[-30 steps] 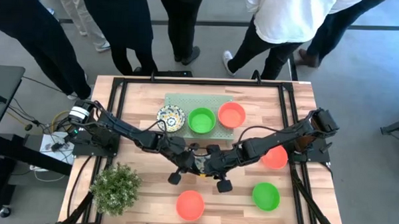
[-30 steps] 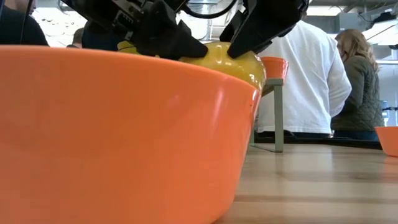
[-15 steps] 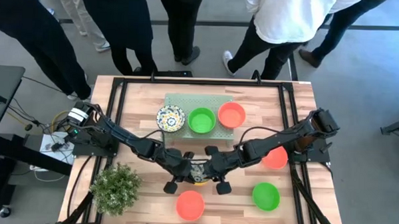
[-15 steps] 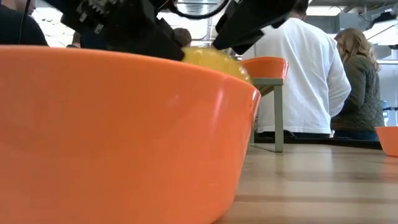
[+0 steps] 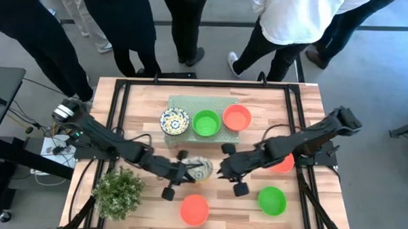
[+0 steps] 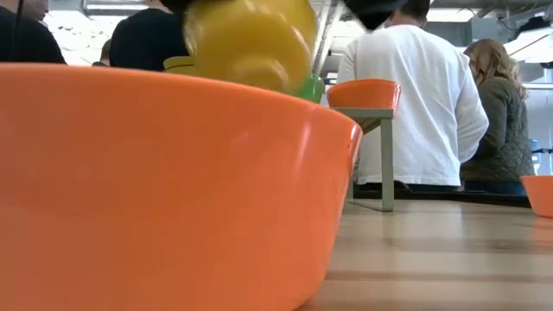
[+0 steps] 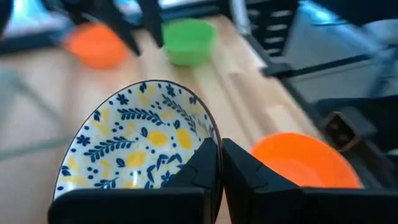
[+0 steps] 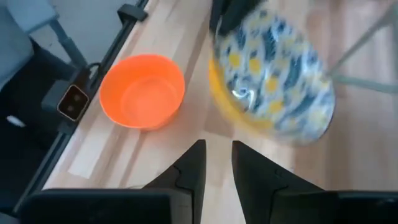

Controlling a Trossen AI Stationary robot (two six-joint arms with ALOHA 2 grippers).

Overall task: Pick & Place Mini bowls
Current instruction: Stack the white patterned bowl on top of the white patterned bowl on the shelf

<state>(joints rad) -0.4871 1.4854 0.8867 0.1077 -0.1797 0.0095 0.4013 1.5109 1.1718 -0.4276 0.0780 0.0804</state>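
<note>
Next, I release the floral bowl from my left gripper so that it sits inside the other floral bowl (image 5: pixel 174 119) on the pale green shelf.
A mini bowl, white with a blue and yellow floral inside (image 7: pixel 140 146) and yellow outside (image 6: pixel 251 39), hangs above the table's near middle (image 5: pixel 202 169). My left gripper (image 7: pixel 219 149) (image 5: pixel 187 172) is shut on it. My right gripper (image 8: pixel 217 155) (image 5: pixel 224 168) stands open just to the bowl's right, with nothing between its fingers. On the pale green shelf (image 5: pixel 191 102) stand another floral bowl (image 5: pixel 175 120), a green one (image 5: pixel 206 123) and an orange one (image 5: pixel 236 118). My left gripper pinches the floral bowl's rim (image 7: pixel 210 130) on the side toward the arm, one finger inside the bowl and one outside. The fingers come from the table's left, slanting down. The bowl is lifted clear of the table and tilted.
An orange bowl (image 5: pixel 194 209) sits at the near edge below the held bowl and fills the low view (image 6: pixel 173 190). A green bowl (image 5: pixel 272 200) and an orange one (image 5: pixel 282 161) stand at the right, a bushy plant (image 5: pixel 118 191) at the near left. People stand beyond the far edge.
My right gripper has let go of the floral bowl and drawn back up and toward the table's right edge. My left gripper has raised the bowl, which now hangs clear above the orange bowl's rim in the low view.
</note>
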